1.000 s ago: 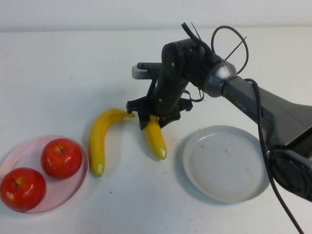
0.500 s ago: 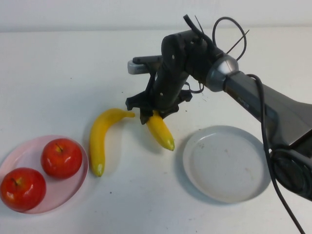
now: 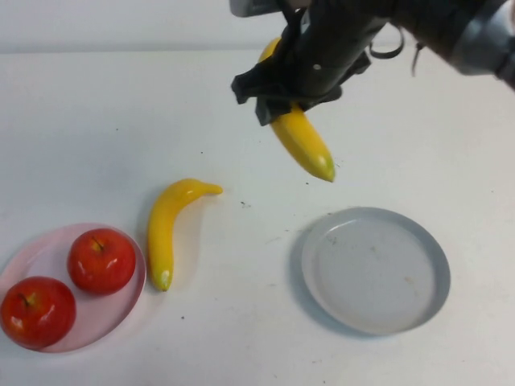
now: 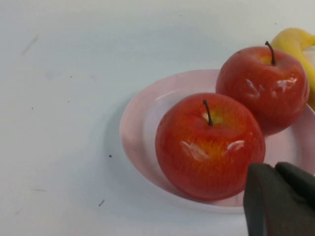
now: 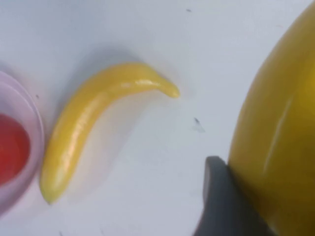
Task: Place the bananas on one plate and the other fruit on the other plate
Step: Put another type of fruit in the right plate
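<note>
The right gripper I have will release the banana on the grey plate's half farther from the pink plate point(image 3: 395, 273). The banana is now in the air beyond the grey plate.
My right gripper point(image 3: 283, 103) is shut on one banana point(image 3: 304, 138) and holds it in the air, tip down, beyond the grey plate point(image 3: 374, 269), which has nothing on it. One dark finger point(image 5: 221, 196) presses the banana's side point(image 5: 280, 137). The other banana point(image 3: 166, 229) lies on the table between the two plates. Two red apples point(image 3: 100, 260) point(image 3: 37, 311) sit on the pink plate point(image 3: 50, 241) at the front left. My left gripper point(image 4: 281, 196) is shut and empty, hovering close to the nearer apple point(image 4: 209, 145) at the pink plate's rim point(image 4: 140, 128).
White tabletop all around, with a few small dark specks point(image 3: 244, 204). The back edge of the table point(image 3: 121, 51) runs along the top of the high view.
My right gripper has risen off the table with the banana and carried it up and a little to the right. The other banana, apples and plates have not moved.
</note>
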Robot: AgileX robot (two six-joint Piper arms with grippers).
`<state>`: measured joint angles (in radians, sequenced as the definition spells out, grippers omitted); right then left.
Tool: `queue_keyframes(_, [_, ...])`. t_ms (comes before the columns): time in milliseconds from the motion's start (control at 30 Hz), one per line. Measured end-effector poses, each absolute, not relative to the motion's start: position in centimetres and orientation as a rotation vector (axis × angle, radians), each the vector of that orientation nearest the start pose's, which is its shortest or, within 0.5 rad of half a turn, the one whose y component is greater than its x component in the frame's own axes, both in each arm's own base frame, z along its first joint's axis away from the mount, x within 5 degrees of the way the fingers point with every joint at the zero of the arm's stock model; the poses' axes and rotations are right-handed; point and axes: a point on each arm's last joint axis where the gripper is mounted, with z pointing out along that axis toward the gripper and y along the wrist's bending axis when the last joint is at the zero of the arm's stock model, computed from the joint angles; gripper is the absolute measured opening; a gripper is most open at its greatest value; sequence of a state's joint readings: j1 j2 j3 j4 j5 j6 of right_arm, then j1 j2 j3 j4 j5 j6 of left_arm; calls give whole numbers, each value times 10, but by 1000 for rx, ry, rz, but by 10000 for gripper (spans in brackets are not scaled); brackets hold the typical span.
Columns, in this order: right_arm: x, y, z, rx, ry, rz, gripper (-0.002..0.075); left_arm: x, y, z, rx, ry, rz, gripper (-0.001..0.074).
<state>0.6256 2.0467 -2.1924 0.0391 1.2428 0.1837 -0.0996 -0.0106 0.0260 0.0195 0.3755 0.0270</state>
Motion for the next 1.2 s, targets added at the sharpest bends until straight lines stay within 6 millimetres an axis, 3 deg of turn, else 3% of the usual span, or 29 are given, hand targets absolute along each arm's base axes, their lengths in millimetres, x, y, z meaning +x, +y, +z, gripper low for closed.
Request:
queue_keyframes(167, [330, 230, 364, -569, 2610, 204, 302, 52, -5, 171, 131, 1870, -31, -4])
queue_keyframes(433, [291, 185, 320, -475, 2802, -19, 302, 52, -5, 171, 131, 1870, -31, -4])
queue_keyframes(567, [288, 167, 288, -410, 2922, -61, 302, 52, -5, 171, 131, 1870, -31, -4])
queue_keyframes(733, [292, 150, 262, -274, 3013, 57, 302, 52, -5, 171, 131, 1870, -31, -4])
queue_keyframes(967, [303, 157, 235, -248, 3045, 169, 302, 52, -5, 171, 131, 1870, -31, -4])
queue_keyframes(1200, [313, 162, 208, -250, 3078, 159, 302, 52, -5, 171, 131, 1870, -31, -4])
